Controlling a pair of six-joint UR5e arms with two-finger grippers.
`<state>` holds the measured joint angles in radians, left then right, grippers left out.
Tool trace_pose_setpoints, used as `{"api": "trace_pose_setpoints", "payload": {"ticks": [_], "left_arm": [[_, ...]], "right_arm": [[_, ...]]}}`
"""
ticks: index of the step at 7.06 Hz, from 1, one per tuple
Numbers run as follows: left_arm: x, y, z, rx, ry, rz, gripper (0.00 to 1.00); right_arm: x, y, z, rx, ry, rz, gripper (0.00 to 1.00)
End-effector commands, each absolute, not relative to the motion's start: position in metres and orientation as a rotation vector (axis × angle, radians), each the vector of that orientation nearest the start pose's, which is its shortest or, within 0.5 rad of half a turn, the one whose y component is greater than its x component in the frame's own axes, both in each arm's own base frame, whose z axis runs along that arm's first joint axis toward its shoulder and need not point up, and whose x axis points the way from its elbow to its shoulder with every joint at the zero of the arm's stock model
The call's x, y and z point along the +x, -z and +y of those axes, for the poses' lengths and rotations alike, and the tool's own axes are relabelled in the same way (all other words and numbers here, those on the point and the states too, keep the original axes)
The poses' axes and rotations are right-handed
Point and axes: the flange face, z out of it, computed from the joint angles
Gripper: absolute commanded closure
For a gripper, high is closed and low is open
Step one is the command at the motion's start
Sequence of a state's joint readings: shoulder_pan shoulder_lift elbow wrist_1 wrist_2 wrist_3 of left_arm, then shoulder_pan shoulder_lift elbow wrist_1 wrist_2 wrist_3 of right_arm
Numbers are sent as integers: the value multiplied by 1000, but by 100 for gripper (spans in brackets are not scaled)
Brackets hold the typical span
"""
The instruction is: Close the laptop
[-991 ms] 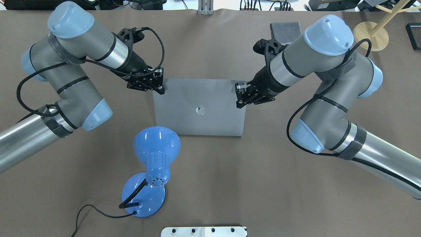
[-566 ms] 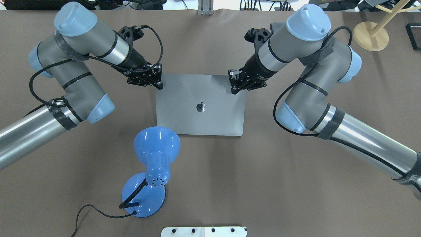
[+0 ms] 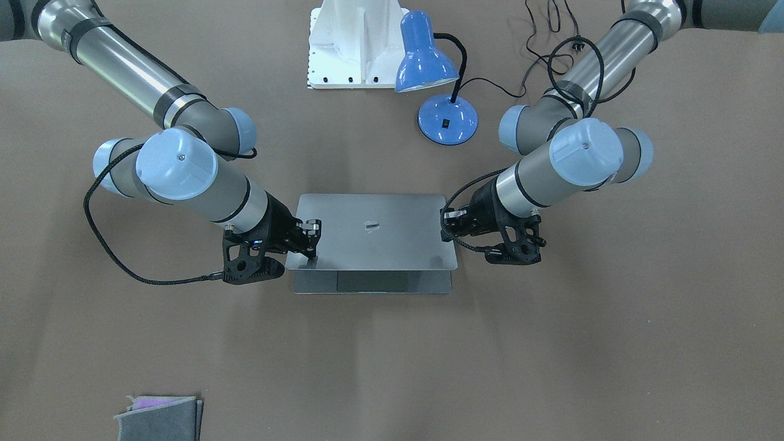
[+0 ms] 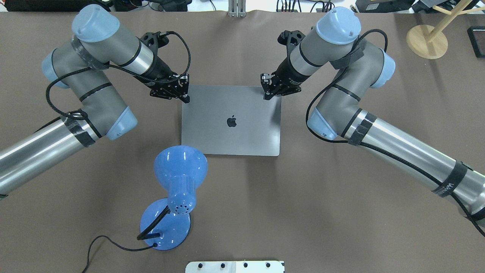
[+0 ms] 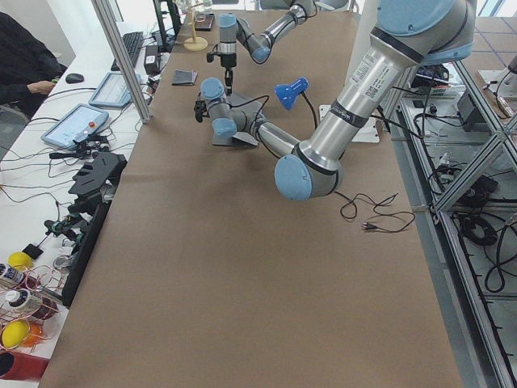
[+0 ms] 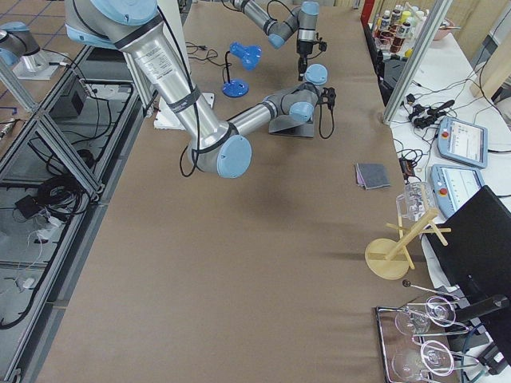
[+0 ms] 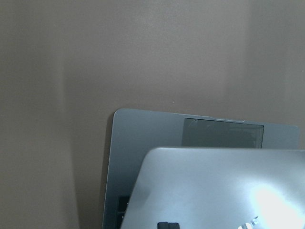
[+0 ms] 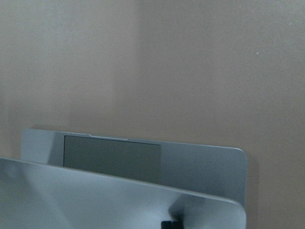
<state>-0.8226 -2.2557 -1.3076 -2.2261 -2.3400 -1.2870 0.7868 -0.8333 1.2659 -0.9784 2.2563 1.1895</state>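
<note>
The robot's left gripper needs to release the lid once it lies flat on the laptop's base [image 3: 372, 244], covering the trackpad.
The space-grey laptop [image 4: 231, 132] lies mid-table with its lid [image 3: 373, 242] lowered most of the way. The base's front strip and trackpad [image 3: 370, 282] still show beyond the lid's edge. My left gripper [image 4: 185, 99] is shut, its tips on the lid's far left corner. My right gripper [image 4: 267, 96] is shut, its tips on the far right corner. The left wrist view shows the lid [image 7: 214, 191] over the trackpad [image 7: 223, 133]. The right wrist view shows the same lid [image 8: 95, 191] and trackpad [image 8: 112, 152].
A blue desk lamp [image 4: 180, 178] with its cable stands just near-left of the laptop. A white mounting plate [image 4: 235, 266] is at the near edge. A wooden stand [image 4: 426, 41] is far right. A grey cloth [image 3: 159, 416] lies at the table's far side.
Both grippers have moved away from the robot along the lid, the right one also inward. The lid has tipped further down towards the base.
</note>
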Motion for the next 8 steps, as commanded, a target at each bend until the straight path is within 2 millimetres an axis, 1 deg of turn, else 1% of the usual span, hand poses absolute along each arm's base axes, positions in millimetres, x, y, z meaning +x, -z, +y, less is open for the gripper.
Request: {"api": "trace_pose_setpoints", "payload": {"ticks": [1,2,3,4,5,6,7,8], "left_arm": [[501,-273,-599,4,94,1169,100],[513,-281,-603,35,101,1165,100],[523,-289,-601,58,114,1146,100],[531,-295,-599,72,123,1129,100],[535,-298,-597,67,122,1124,100],[536,-299,-596,65,121,1123,100],[535,-290,-598,60,118,1136,100],[523,-277,-606,28,126,1164,100]], "right_arm": [[-498,-267,-598,18,-4,-1143,100],[-499,-268,-598,19,-1,-1141,100],[-500,-270,-599,18,-2,-1137,100],[-504,-273,-604,21,-7,-1126,100],[-511,-272,-611,23,-1,-1114,100],[-513,-272,-613,23,-2,-1111,100],[-514,-262,-614,28,0,-1119,100],[-512,-250,-616,33,1,-1131,100]]}}
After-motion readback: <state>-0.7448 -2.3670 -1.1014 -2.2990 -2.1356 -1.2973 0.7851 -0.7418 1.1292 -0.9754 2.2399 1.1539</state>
